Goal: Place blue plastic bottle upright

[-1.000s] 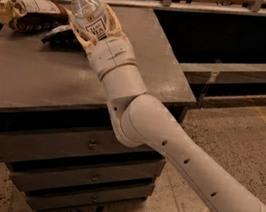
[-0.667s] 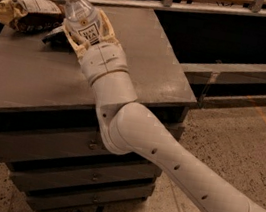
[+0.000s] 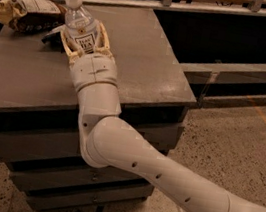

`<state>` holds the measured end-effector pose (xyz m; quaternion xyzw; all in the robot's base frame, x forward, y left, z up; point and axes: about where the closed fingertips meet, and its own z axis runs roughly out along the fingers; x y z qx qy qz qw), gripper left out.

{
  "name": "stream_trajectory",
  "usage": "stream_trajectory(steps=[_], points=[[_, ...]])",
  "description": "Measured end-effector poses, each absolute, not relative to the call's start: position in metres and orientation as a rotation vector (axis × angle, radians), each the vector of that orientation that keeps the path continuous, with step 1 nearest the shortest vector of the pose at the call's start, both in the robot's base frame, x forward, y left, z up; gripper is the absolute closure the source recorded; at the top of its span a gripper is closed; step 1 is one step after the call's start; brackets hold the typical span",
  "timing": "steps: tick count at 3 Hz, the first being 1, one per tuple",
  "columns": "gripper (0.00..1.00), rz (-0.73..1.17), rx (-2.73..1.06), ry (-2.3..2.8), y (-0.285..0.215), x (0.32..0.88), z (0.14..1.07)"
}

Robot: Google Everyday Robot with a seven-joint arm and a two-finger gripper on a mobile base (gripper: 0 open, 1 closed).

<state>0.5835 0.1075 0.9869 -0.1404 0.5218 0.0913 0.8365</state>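
The plastic bottle will stand on the cabinet top just in front of the dark object (image 3: 79, 67), where I will let go of it with my gripper.
The plastic bottle (image 3: 80, 25) is a small clear bottle with a white cap and a white label with dark print. My gripper (image 3: 84, 43) is shut on its body, its tan fingers (image 3: 104, 42) on either side of the label. The bottle is tilted, cap pointing up and to the left, held above the left part of the dark cabinet top (image 3: 141, 54). I cannot tell whether its base touches the surface. My white arm reaches in from the lower right.
A tan-and-brown chip bag (image 3: 24, 11) lies at the cabinet's far left. A dark object (image 3: 52, 38) lies just left of the gripper, partly hidden by it. Drawers (image 3: 30, 146) are below the top. A dark bench (image 3: 245, 40) stands to the right.
My gripper has lowered the bottle a little toward the cabinet top. It stays shut on the bottle.
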Motion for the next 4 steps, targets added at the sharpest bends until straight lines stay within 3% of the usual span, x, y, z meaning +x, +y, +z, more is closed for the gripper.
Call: stream_trajectory(steps=[4], points=[[1.0, 0.208, -0.183, 1.198, 0.114, 0.591, 0.95]])
